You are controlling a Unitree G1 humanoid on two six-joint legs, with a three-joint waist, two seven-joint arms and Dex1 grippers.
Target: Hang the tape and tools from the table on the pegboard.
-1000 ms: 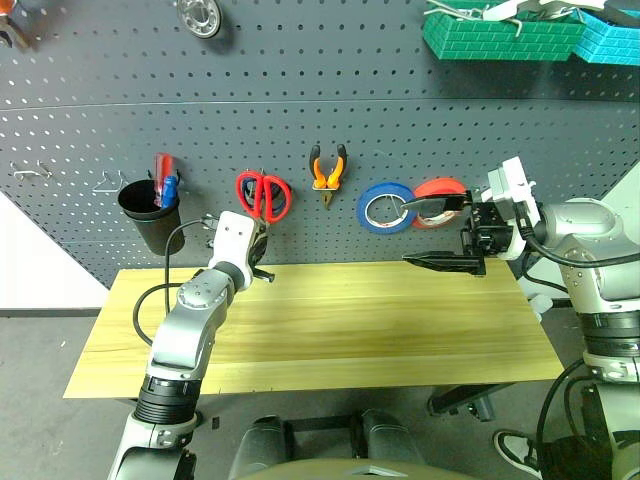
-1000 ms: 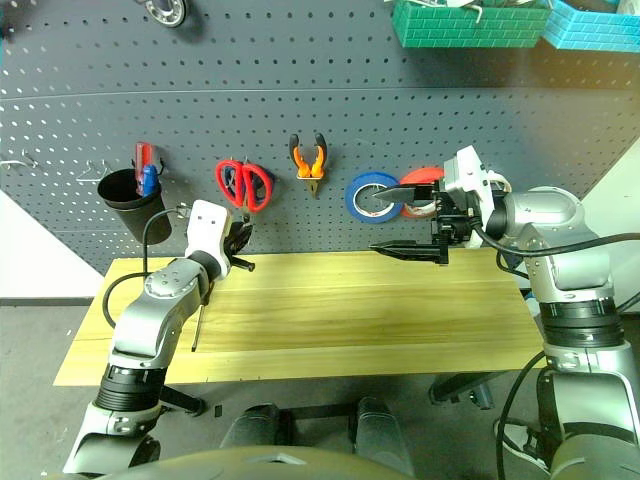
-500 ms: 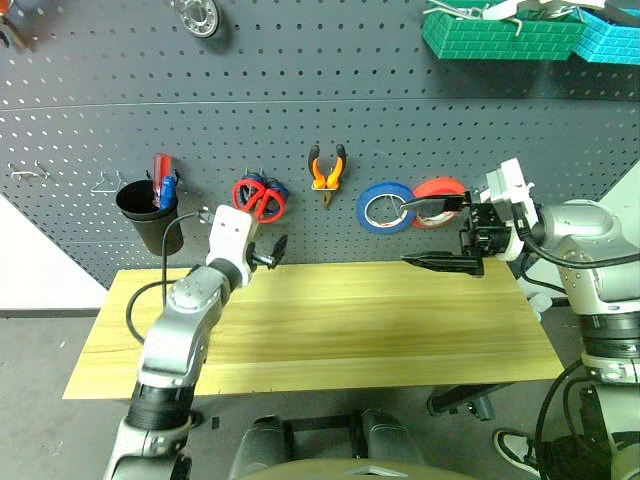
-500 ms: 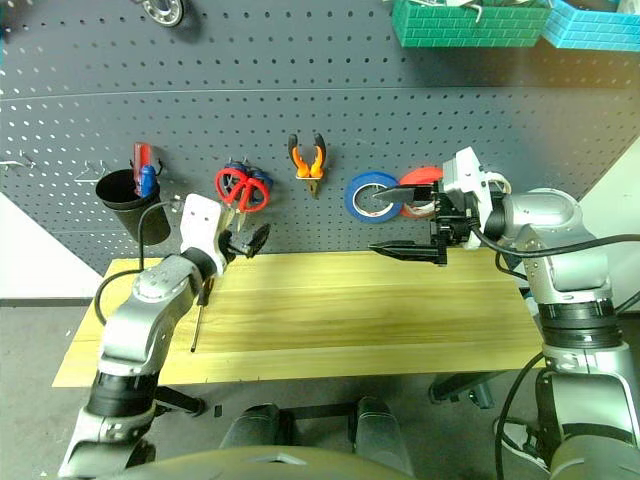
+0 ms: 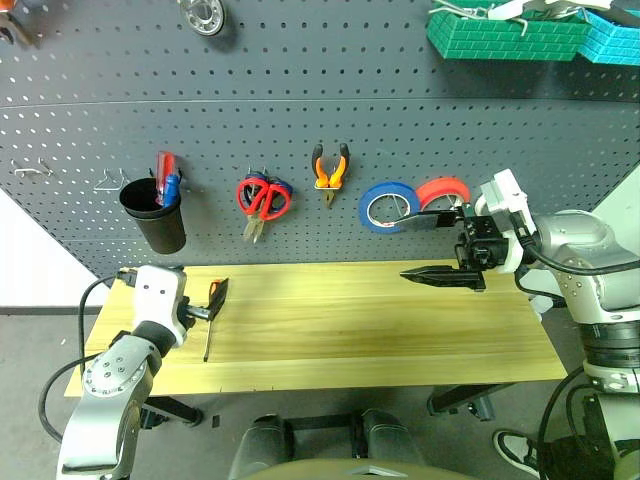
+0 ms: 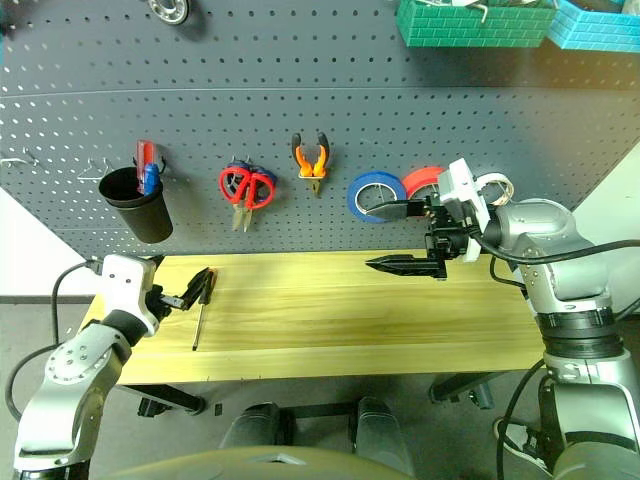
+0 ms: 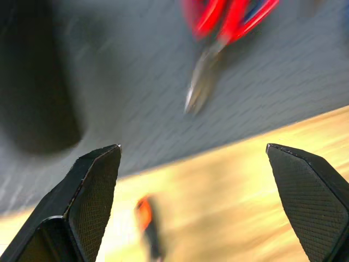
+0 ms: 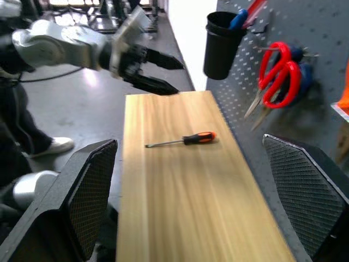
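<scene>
My left gripper needs to hold the slim screwdriver. I need to close it on the middle of the orange-and-black handle (image 5: 213,297) (image 7: 150,229), leaving the handle's orange end sticking out.
On the dark pegboard (image 5: 300,90) the red-handled scissors (image 5: 264,200) hang blades down. To their right hang the orange-and-black pliers (image 5: 329,170) and the blue tape (image 5: 387,207). The slim screwdriver (image 5: 210,320) lies on the left part of the light wooden table (image 5: 360,330), its orange-and-black handle toward the board. My left gripper (image 5: 208,301) is open over the table's left end, with the screwdriver handle (image 7: 144,215) below its fingers. My right gripper (image 5: 404,243) hangs open and empty above the table's right side, just in front of the blue tape.
A black cup (image 5: 155,215) holding red and blue handles hangs at the left of the board. Blue-handled scissors (image 5: 281,187) sit behind the red ones. A red-orange roll (image 5: 442,190) hangs beside the blue tape. A green bin and a light blue bin (image 5: 505,35) sit top right, bare hooks (image 5: 35,170) far left.
My left gripper opened and let go of the red scissors, which now hang on the board. It drew back left toward the screwdriver. The right arm moved only slightly, its gripper drawing a little toward the front.
</scene>
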